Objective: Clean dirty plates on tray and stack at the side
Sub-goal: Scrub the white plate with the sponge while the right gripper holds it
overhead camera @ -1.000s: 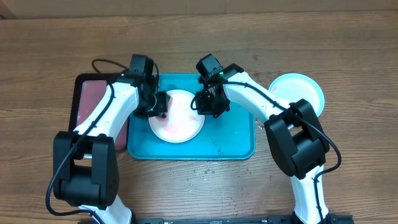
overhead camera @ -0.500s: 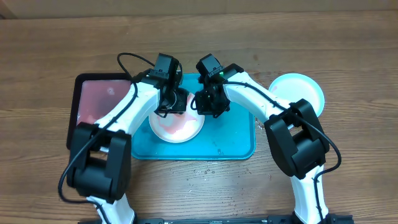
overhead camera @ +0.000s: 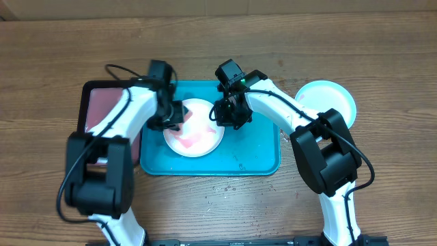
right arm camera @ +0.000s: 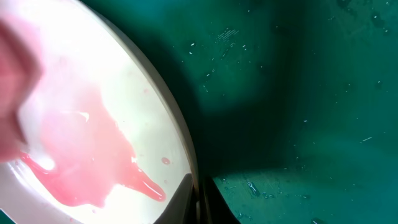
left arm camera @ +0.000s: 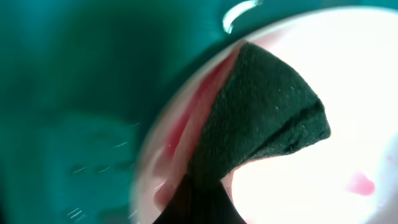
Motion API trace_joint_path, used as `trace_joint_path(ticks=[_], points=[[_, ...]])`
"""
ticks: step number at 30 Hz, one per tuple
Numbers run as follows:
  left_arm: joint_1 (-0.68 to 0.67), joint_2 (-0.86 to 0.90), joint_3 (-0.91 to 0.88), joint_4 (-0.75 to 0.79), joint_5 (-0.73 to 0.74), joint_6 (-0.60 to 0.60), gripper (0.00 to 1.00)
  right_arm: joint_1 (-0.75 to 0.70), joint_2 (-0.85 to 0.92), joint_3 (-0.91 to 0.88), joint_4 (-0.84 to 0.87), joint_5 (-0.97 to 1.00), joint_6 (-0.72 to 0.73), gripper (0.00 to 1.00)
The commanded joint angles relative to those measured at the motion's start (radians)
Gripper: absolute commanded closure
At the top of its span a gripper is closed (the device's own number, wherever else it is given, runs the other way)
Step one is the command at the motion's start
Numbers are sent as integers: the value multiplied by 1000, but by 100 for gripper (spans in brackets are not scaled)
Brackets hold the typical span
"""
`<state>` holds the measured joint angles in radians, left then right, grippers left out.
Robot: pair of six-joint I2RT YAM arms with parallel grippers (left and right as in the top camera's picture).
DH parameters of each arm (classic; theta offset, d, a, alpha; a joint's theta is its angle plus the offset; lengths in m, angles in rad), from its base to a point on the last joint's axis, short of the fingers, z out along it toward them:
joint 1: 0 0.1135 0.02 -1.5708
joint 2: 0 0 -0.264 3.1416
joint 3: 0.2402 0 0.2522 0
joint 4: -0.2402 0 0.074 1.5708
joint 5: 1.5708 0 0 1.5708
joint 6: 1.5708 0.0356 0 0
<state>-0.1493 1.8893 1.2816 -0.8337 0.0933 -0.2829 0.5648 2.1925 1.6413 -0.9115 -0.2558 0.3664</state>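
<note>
Next, my left gripper lets go of the dark green sponge on the black tray's pink inside (overhead camera: 125, 119), towards the side where the turquoise tray is.
A white plate (overhead camera: 193, 130) with a red smear lies on the turquoise tray (overhead camera: 252, 150). My left gripper (overhead camera: 175, 115) is shut on a dark green sponge (left arm camera: 261, 118) and presses it on the plate's left part (left arm camera: 323, 180), near the rim. My right gripper (overhead camera: 220, 117) is shut on the plate's right rim; in the right wrist view its fingers (right arm camera: 186, 202) pinch the edge next to the red smear (right arm camera: 87, 162). A light blue plate (overhead camera: 328, 100) lies on the table to the right of the tray. The lime-green-rimmed plate is out of view.
A black tray with a pink inside (overhead camera: 99, 113) lies against the turquoise tray's left side, under my left arm. Small droplets lie on the tray floor (right arm camera: 298, 93) and on the wooden table in front of the tray (overhead camera: 225, 186).
My left gripper swept right across the plate with the sponge, then back to the plate's left part. The red smear has changed shape. The right arm has not moved.
</note>
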Motion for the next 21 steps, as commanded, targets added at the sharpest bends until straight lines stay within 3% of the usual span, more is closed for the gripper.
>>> trace_joint_path(ticks=[1,9,21], points=[[14,-155,0,0,3,46,96,3,9,-4,2,7,7,96],[86,-277,0,-30,-77,105,96,3,9,-4,2,7,7,96],[267,-154,-2,24,-111,306,96,3,9,-4,1,7,7,96]])
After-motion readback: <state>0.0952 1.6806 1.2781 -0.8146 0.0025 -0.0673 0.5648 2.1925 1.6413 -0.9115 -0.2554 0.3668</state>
